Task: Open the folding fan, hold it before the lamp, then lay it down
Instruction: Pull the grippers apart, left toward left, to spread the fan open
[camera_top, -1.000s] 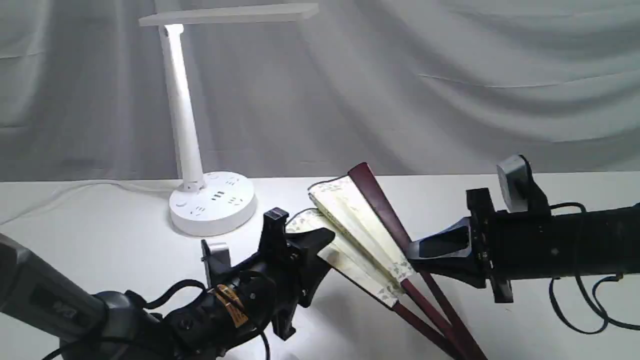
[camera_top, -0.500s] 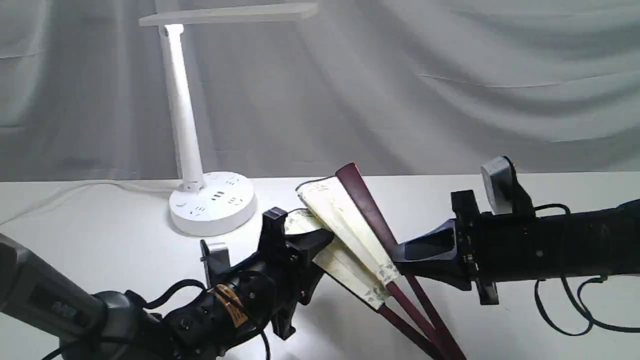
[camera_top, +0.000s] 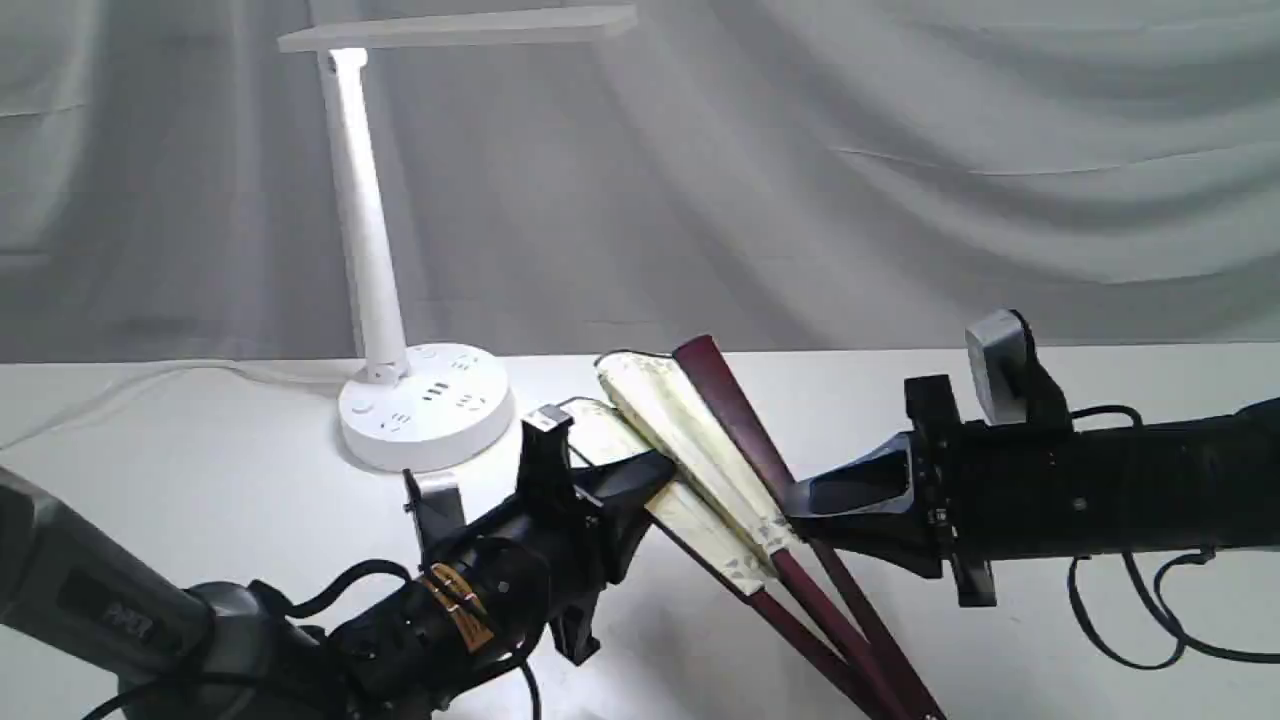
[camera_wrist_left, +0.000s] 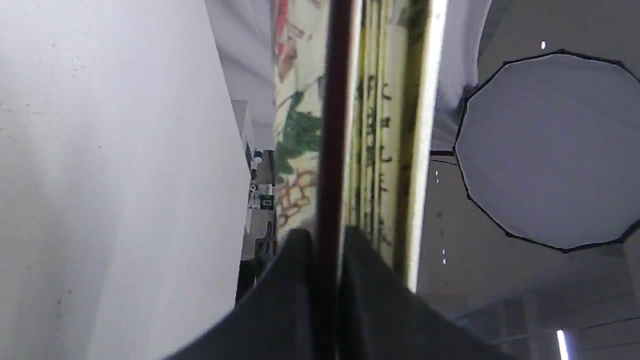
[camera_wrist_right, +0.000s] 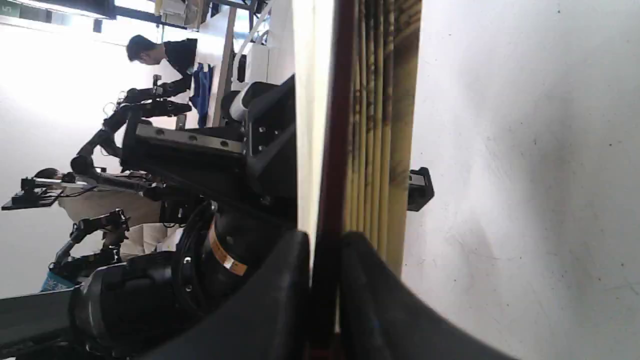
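Note:
The folding fan's guard is pinched low in my right gripper, by the pleats' bottom edge, so that gripper should take the guard nearer its top end (camera_top: 743, 419) before it spreads the fan.
The folding fan (camera_top: 690, 430) is partly spread above the white table, its cream pleats bunched between two maroon guards that cross low at the right. My left gripper (camera_top: 650, 478) is shut on the lower-left guard; the left wrist view shows its fingers (camera_wrist_left: 295, 270) pinching the dark rib beside the calligraphy leaf (camera_wrist_left: 372, 125). My right gripper (camera_top: 795, 500) is shut on the upper-right guard, clamped the same way (camera_wrist_right: 327, 240) next to the folded pleats (camera_wrist_right: 375, 125). The white lamp (camera_top: 360, 220) stands lit at the back left, behind and left of the fan.
The lamp's round base (camera_top: 425, 405) sits just behind my left gripper, its cord (camera_top: 150, 378) trailing left across the table (camera_top: 1050, 380). A grey cloth backdrop hangs behind. Black cables (camera_top: 1150, 620) loop under the right arm.
My left gripper has closed onto the fan's lower guard. The right gripper has carried its guard slightly left, and the pleats have shifted with it.

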